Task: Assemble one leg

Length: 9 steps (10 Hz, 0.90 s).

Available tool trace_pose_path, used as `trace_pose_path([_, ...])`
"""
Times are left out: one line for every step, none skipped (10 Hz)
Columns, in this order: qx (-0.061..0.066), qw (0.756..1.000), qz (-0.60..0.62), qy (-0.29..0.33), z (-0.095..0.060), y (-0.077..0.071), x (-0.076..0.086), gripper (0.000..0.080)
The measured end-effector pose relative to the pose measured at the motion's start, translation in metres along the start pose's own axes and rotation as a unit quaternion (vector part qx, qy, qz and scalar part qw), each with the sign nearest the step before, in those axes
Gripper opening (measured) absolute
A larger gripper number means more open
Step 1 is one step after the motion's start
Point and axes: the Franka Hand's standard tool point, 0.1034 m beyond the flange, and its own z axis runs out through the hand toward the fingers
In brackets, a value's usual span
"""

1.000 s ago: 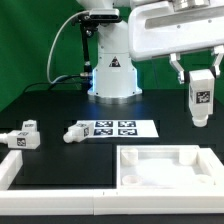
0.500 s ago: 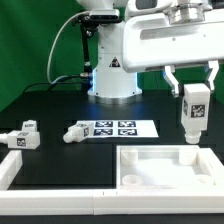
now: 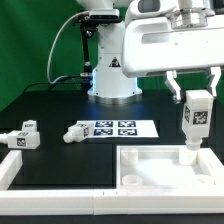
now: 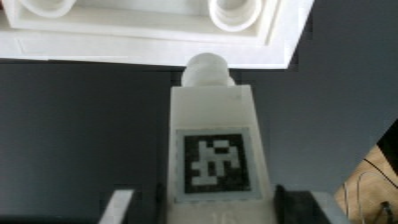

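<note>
Next, my gripper lowers and releases the white leg, now held upright in the air, in the panel's near corner hole (image 4: 235,11), the one farthest from the loose legs.
My gripper (image 3: 196,92) is shut on a white leg (image 3: 196,119) with a black-and-white tag and holds it upright. Its lower tip hangs in the air by the right side of the large white rimmed panel (image 3: 160,170), higher than the panel; they do not touch yet. In the wrist view the leg (image 4: 214,140) fills the middle, its rounded tip pointing at the panel's rim (image 4: 160,45), where two round holes show. Three more legs lie on the table: two (image 3: 24,135) at the exterior view's left, one (image 3: 76,132) by the marker board.
The marker board (image 3: 116,128) lies flat in the middle of the black table. A white part's edge (image 3: 8,168) shows at the exterior view's lower left. The robot base (image 3: 112,70) stands at the back.
The gripper with the leg has come down and shifted slightly toward the exterior view's left, bringing the leg's tip closer to the panel.
</note>
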Motion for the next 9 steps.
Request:
trace_pose_path([0.0,1.0,0.0,-0.001,0.002,0.0,-0.001,0.0284])
trace_pose_path([-0.002,1.0,-0.004,0.008,0.009,-0.002,-0.004,0.0284])
trace_pose_path([-0.002,1.0,-0.005,0.001,0.019,-0.003,-0.01,0.0284])
trace_pose_path([-0.003,1.0,-0.004,-0.002,0.024,-0.004,-0.014,0.0284])
trace_pose_path([-0.002,1.0,-0.007,0.007,0.028,-0.011,-0.017,0.0284])
trace_pose_path([-0.001,1.0,-0.012,0.007,0.033,-0.016,-0.021,0.0284])
trace_pose_path([-0.001,1.0,-0.013,0.005,0.035,-0.016,-0.023,0.0284])
trace_pose_path([0.0,1.0,-0.014,0.004,0.036,-0.018,-0.024,0.0284])
trace_pose_path([0.0,1.0,-0.016,0.001,0.039,-0.02,-0.028,0.0284])
